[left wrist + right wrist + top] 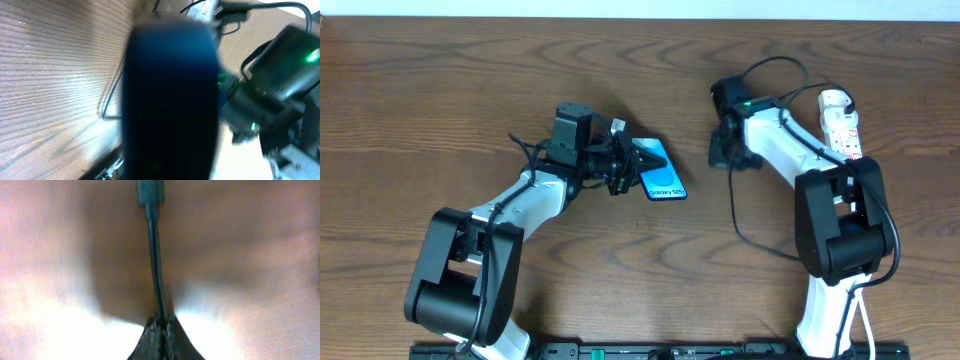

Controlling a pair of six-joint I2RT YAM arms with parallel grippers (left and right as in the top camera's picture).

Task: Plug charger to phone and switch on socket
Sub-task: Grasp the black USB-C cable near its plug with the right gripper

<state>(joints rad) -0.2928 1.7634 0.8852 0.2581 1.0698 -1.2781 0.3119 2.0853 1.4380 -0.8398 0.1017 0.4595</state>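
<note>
I have the charger cable in my right gripper well behind the plug, so I should regrip close to the plug's base [151, 211] before I bring the plug to the phone.
The phone [660, 172] with its bright blue screen lies tilted at the table's middle, held at its left end by my left gripper [632, 166], which is shut on it. In the left wrist view the phone [170, 100] fills the middle as a dark blurred slab. My right gripper [723, 150] is shut on the thin black charger cable [156, 275]; the plug tip [150, 192] points away from the fingers [162, 322] above the wood. The charger cable [740, 215] loops down the table. The white socket strip [842, 122] lies at the far right.
The wooden table [440, 110] spans the view. Both arm bases stand at the front edge, left [455, 285] and right [840, 250]. A black bar [640, 350] runs along the front edge. The right arm shows blurred in the left wrist view [270, 95].
</note>
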